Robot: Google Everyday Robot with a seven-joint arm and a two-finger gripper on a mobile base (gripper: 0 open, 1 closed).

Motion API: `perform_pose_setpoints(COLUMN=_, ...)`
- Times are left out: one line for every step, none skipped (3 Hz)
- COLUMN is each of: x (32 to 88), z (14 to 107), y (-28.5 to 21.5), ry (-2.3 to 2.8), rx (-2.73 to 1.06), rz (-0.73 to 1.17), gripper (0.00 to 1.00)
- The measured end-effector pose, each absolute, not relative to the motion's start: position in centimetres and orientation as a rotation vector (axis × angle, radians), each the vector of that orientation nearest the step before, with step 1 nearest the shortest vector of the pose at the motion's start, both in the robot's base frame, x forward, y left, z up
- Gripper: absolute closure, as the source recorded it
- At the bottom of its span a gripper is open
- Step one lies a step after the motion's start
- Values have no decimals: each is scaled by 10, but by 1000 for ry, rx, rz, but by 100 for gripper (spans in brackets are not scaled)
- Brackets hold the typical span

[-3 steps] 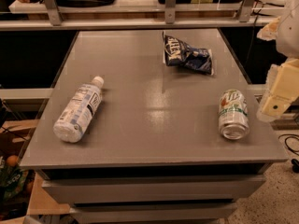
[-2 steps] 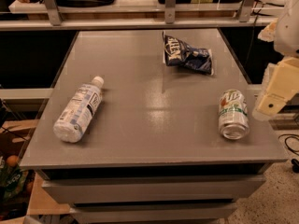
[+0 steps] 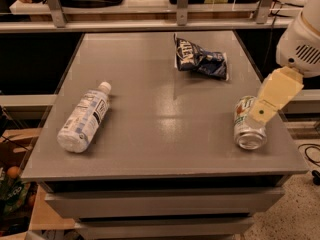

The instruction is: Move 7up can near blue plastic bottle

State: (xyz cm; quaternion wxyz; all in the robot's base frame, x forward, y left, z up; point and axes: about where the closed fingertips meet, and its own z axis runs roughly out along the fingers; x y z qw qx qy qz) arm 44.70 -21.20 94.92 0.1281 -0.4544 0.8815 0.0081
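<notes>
I need to grip the back half (image 3: 244, 110) of the 7up can, nearer the dark blue snack bag.
The 7up can (image 3: 246, 125) lies on its side near the right front edge of the grey table (image 3: 160, 134), its bottom toward me. The blue plastic bottle (image 3: 84, 117) lies on its side at the left of the table, white cap pointing to the back, far from the can. My gripper (image 3: 266, 106), beige under a white arm housing (image 3: 300, 39), hangs at the right edge of the table, just above and to the right of the can, and overlaps the can's upper right side.
A dark blue snack bag (image 3: 201, 60) lies at the back right of the table. A shelf rail with metal posts (image 3: 180, 14) runs behind the table. Drawers sit below the front edge, and a box with clutter (image 3: 15, 194) stands on the floor at the left.
My gripper has moved left and a little down from beyond the table's right edge, and now overlaps the can. Can, bottle and bag have not moved.
</notes>
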Motion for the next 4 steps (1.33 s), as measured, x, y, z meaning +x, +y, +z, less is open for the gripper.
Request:
perform_pose_setpoints(x=450, z=931, y=-216, ry=2701, rx=-1070, rz=97, gripper=0)
perform_pose_setpoints(x=453, z=919, y=-220, ry=2812, rx=-826, rz=155, gripper=0)
perform_pose_setpoints(x=460, z=910, y=-218, ry=2913, rx=-587, rz=185, gripper=0)
perform_pose_setpoints(x=466, z=900, y=-208, ry=2976, rx=-427, rz=176, gripper=0)
